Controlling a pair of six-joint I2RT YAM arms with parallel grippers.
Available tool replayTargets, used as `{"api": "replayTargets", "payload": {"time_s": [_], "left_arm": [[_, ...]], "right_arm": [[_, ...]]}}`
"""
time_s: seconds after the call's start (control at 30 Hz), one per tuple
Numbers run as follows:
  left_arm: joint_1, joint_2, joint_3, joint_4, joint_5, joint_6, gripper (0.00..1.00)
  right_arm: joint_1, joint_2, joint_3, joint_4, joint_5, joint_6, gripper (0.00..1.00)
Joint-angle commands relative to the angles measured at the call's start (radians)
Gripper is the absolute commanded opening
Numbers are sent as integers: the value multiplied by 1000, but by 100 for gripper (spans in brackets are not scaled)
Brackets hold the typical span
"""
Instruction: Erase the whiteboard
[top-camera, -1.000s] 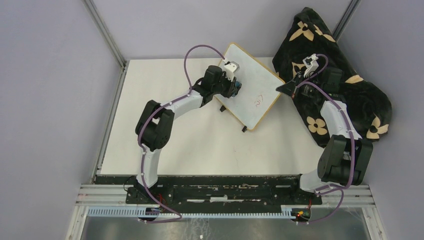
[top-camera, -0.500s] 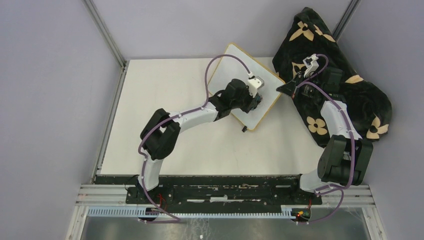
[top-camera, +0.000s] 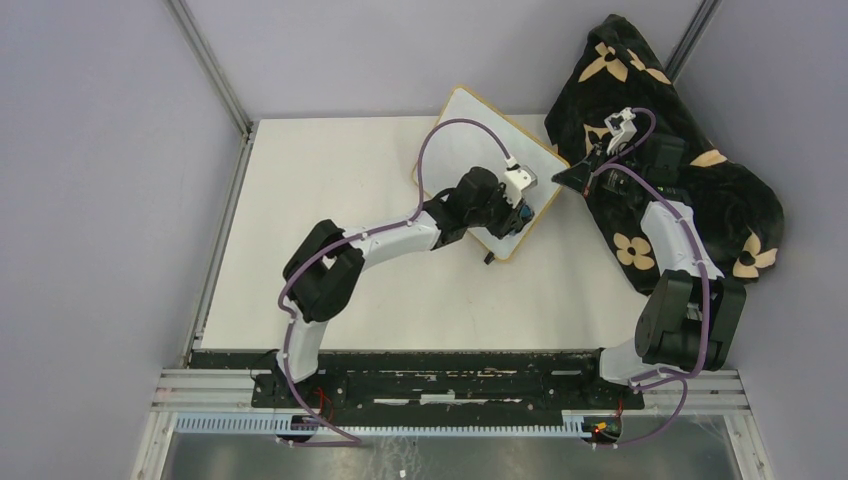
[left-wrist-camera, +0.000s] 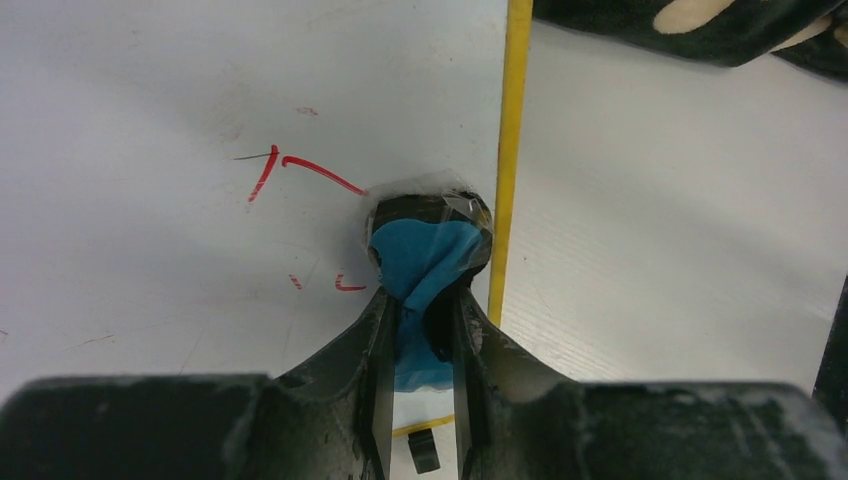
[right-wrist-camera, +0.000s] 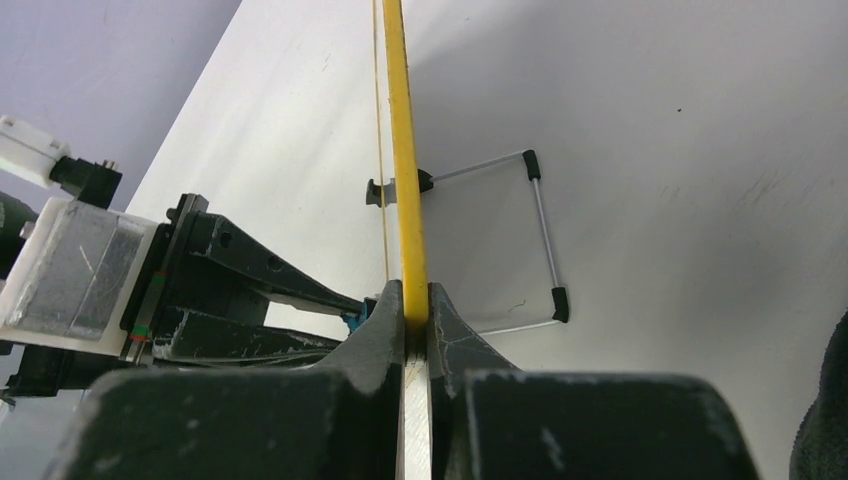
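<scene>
Next, my left gripper releases the blue eraser on the bare table (top-camera: 308, 241) under its own arm's black elbow.
The whiteboard (top-camera: 478, 130) lies tilted at the back of the table. Its light-wood frame (left-wrist-camera: 514, 150) runs past a white face (left-wrist-camera: 150, 120) with red marks (left-wrist-camera: 305, 170). My left gripper (top-camera: 521, 212) is shut on a small blue eraser (left-wrist-camera: 425, 255), which presses on the board by the right-hand frame, just right of the marks. In the left wrist view the left gripper (left-wrist-camera: 418, 300) pinches the eraser's blue back. My right gripper (right-wrist-camera: 408, 300) is shut on the board's edge (right-wrist-camera: 402, 150), holding its right corner (top-camera: 563, 178).
A black cloth with tan flower shapes (top-camera: 690, 170) is heaped at the back right, under the right arm. A wire stand with black feet (right-wrist-camera: 540, 240) sits under the board. Grey walls and metal posts (top-camera: 215, 75) bound the table.
The left arm swept the eraser from the board's upper left across to its lower right edge, over the red writing. The right arm and the board stayed put.
</scene>
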Motion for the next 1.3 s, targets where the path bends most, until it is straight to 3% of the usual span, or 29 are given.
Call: {"api": "replayTargets", "payload": {"time_s": [0.0, 0.27, 0.43, 0.77, 1.27], "left_arm": [[82, 25, 51, -11, -32, 69, 3], [219, 54, 131, -40, -32, 75, 3], [230, 62, 189, -66, -9, 69, 3], [102, 80, 249, -83, 3, 46, 3], [-94, 41, 193, -91, 17, 14, 3]], "right_arm": [[35, 16, -4, -92, -40, -70, 1], [34, 23, -2, -92, -41, -72, 1], [37, 26, -3, -89, -42, -70, 1], [37, 25, -2, -92, -39, -70, 1], [40, 29, -5, -87, -40, -69, 1]]}}
